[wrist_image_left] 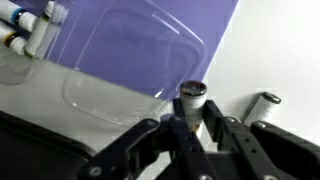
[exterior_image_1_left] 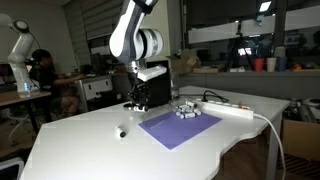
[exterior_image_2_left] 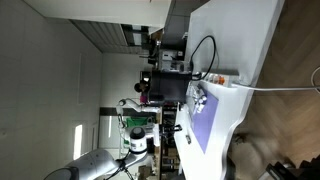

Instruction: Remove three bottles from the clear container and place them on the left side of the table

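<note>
My gripper is to take the small whitish bottle, now held sideways over the white table, to the white table (exterior_image_1_left: 136, 125) (wrist_image_left: 212, 98). Next, I set it down there between the purple mat and the other bottle.
In the wrist view my gripper (wrist_image_left: 195, 106) is shut on a small whitish bottle (wrist_image_left: 190, 94) with a dark cap, held sideways over the white table (wrist_image_left: 270, 50). A second bottle (wrist_image_left: 268, 100) lies on the table just beside it; it also shows in an exterior view (exterior_image_1_left: 122, 132). The clear container (wrist_image_left: 120, 70) sits on the purple mat (wrist_image_left: 190, 20), apart from the gripper. More whitish bottles (wrist_image_left: 25, 30) lie at its far corner. In an exterior view the gripper (exterior_image_1_left: 140, 100) hangs low over the table (exterior_image_1_left: 80, 135), to the side of the container (exterior_image_1_left: 187, 111).
A long white power strip (exterior_image_1_left: 235, 109) with a cable lies behind the purple mat (exterior_image_1_left: 180, 128). A dark box (exterior_image_1_left: 185, 63) stands at the back of the table. Cluttered desks and a person fill the background. The table's curved cut-out edge runs near the mat (exterior_image_2_left: 203, 125).
</note>
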Controlling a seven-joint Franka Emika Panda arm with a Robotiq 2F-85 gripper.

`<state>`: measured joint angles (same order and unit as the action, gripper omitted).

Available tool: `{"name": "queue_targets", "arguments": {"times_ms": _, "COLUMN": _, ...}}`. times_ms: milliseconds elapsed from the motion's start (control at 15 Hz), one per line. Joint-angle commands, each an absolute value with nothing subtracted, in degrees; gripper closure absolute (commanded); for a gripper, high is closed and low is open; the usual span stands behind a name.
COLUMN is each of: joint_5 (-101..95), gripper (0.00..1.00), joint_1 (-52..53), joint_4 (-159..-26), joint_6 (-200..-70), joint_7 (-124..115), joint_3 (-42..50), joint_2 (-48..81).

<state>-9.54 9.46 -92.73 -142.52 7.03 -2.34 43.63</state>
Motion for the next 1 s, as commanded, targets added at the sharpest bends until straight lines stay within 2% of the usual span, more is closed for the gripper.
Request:
{"name": "queue_targets", "arguments": {"times_ms": 0, "joint_5": -6.97, "gripper": 0.94, "joint_1": 7.81, "joint_4": -91.2, "joint_6": -146.05, "joint_7": 5.57, "joint_3": -3.61, "joint_2": 46.72}}
{"name": "queue_targets", "arguments": {"times_ms": 333, "joint_5": 0.24, "gripper": 0.94, "joint_1": 4.72, "joint_4": -90.59, "joint_6": -149.86, "joint_7": 6.08, "joint_3": -7.42, "joint_2": 49.11}}
{"name": "queue_targets", "arguments": {"times_ms": 933, "joint_5": 3.58, "gripper": 0.94, "joint_1": 3.29, "joint_4": -86.28, "joint_6": -148.49, "joint_7": 6.93, "joint_3": -8.66, "joint_2": 54.11}}
